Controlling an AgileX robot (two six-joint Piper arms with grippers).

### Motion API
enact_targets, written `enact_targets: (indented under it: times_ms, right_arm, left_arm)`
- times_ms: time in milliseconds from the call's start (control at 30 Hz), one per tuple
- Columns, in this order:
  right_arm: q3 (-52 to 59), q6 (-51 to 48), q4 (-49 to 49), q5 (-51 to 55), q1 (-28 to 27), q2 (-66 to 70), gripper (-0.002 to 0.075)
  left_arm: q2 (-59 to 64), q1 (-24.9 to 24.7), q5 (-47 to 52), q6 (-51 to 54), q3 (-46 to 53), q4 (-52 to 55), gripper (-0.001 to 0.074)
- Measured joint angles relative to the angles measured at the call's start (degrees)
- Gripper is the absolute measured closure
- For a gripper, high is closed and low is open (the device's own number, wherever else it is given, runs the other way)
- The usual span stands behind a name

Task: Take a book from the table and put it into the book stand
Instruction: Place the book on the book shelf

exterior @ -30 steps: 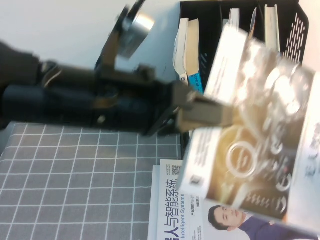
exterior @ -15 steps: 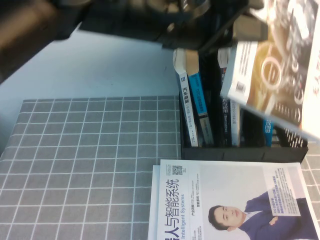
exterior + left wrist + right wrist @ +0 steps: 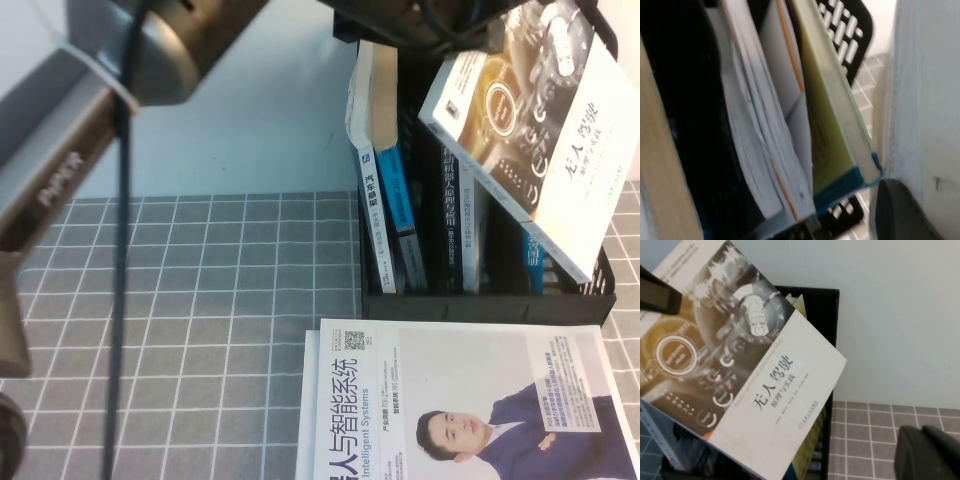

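Next, my left gripper releases the white-covered book between the blue-spined book and the stand's holed side [image 3: 563, 282].
My left gripper [image 3: 468, 28] is shut on the top edge of the book [image 3: 530, 130], a thin white-covered book with a dark grey-and-gold picture. The book hangs tilted above the right slots of the black book stand [image 3: 490, 302], its lower corner down by the stand's right side. In the left wrist view its white cover [image 3: 927, 100] fills one side, with one dark finger [image 3: 897, 212] pressed on it. The right wrist view shows the book [image 3: 740, 370] over the stand [image 3: 827, 305]. My right gripper [image 3: 922, 440] sits shut, off to the stand's right, over the table [image 3: 200, 300].
Several books stand in the stand's slots, among them a blue-spined book [image 3: 395, 190] and a green-edged one [image 3: 832, 125]. A white book showing a man in a blue suit [image 3: 460, 400] lies flat in front of the stand. My left arm [image 3: 70, 170] crosses the view's left side.
The left arm has risen and swung over the stand. The held book has moved from in front of the stand to a tilted position over its right slots.
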Motion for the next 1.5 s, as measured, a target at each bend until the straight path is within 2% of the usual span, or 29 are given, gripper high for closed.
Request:
enact_targets:
  times_ms: [333, 533, 733, 967, 1100, 1267, 1400, 1500]
  right_arm:
    - [0.0, 0.2, 1.8, 0.9, 0.0, 0.0, 0.0729]
    - [0.0, 0.5, 1.4, 5.1, 0.0, 0.0, 0.0729]
    - [0.0, 0.5, 1.1, 6.5, 0.0, 0.4, 0.0729]
    - [0.0, -0.8, 0.7, 7.5, 0.0, 6.2, 0.0729]
    - [0.0, -3.6, 2.9, 4.2, 0.0, 10.8, 0.0729]
    - [-0.3, -10.5, 10.3, 2.2, 0.0, 18.7, 0.0729]
    - [-1.0, -12.1, 10.7, 0.7, -1.0, 21.6, 0.0729]
    - [-2.5, -11.8, 10.4, -1.0, -3.7, 21.9, 0.0729]
  left_arm:
    - [2.1, -8.8, -4.8, -16.8, -1.6, 25.9, 0.0636]
    - [2.1, -14.7, -5.4, -20.1, -1.6, 38.5, 0.0636]
    - [2.3, -17.8, -3.4, -20.5, -3.3, 42.5, 0.0636]
    - [2.4, -18.4, 0.0, -18.5, -7.1, 43.0, 0.0636]
    - [2.5, -18.5, 0.2, -18.9, -7.2, 43.1, 0.0636]
    - [4.3, -18.5, -1.3, -23.5, -7.3, 46.8, 0.0636]
    - [7.0, -18.5, -1.7, -28.4, -7.3, 51.0, 0.0636]
    - [9.1, -18.5, -2.7, -34.6, -7.3, 53.7, 0.0636]
